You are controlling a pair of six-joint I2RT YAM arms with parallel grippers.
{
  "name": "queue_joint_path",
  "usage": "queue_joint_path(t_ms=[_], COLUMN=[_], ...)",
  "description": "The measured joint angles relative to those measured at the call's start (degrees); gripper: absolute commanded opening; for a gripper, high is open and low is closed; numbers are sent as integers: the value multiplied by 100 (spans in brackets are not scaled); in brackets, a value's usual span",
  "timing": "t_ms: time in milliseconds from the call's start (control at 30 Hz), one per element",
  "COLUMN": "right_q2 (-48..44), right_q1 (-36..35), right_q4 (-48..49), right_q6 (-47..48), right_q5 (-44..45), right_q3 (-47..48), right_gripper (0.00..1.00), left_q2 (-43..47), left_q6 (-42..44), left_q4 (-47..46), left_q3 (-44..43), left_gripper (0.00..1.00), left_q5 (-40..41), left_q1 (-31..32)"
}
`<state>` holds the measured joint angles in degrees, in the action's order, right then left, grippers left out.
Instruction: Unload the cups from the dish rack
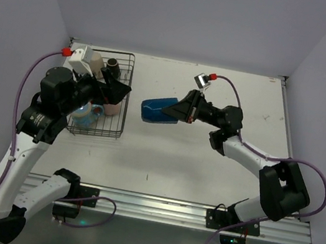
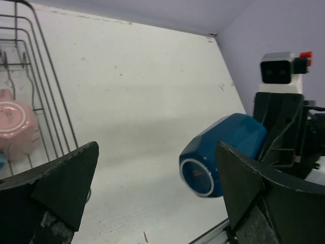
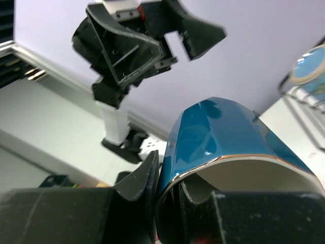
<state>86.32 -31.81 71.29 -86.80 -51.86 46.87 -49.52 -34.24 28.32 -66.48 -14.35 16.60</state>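
Observation:
The robot's right gripper should release the blue cup upright on the white tabletop (image 1: 237, 126) under the black joint of its own arm.
The black wire dish rack (image 1: 117, 128) stands at the left of the table. In it are a cream cup (image 1: 96, 60), a dark cup (image 1: 114, 66), a pink cup (image 1: 111, 108) and a light blue cup (image 1: 87, 115). No orange-red cup shows. My right gripper (image 1: 180, 112) is shut on the rim of a blue cup (image 1: 156, 109), one finger inside and one outside (image 3: 139, 183). It holds the cup on its side above the table, right of the rack. My left gripper (image 1: 121, 92) is open and empty at the rack's right edge, facing the blue cup's base (image 2: 197, 175).
The rack's wire side (image 2: 51, 86) and the pink cup (image 2: 15, 127) show at the left of the left wrist view. The light blue cup (image 3: 310, 66) shows at the right of the right wrist view. White tabletop (image 1: 206, 161) spreads right of the rack.

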Motion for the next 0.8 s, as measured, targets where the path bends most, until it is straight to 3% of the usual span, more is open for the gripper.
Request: queue_joint_path(t_ms=[200,367,600,800], right_q2=[-758,-1204,-673,79], right_q1=[564,1056,1941,2299], right_q4=[-1816,-4406,-7921,-10026], right_q6=[1373,2876,4677,5595], right_q5=[42,634,2433,4293], right_q3=[28,828,2594,3563], right_gripper=[0,0,0,0], left_q2=[66,61,-7,-105], left_q6=[249,264,260,260], left_q4=[479,520,448,352], left_q3=[2,46,256,345], left_gripper=[100,100,100,100], left_q5=[612,625,518,339], left_q1=[0,0,0,0])
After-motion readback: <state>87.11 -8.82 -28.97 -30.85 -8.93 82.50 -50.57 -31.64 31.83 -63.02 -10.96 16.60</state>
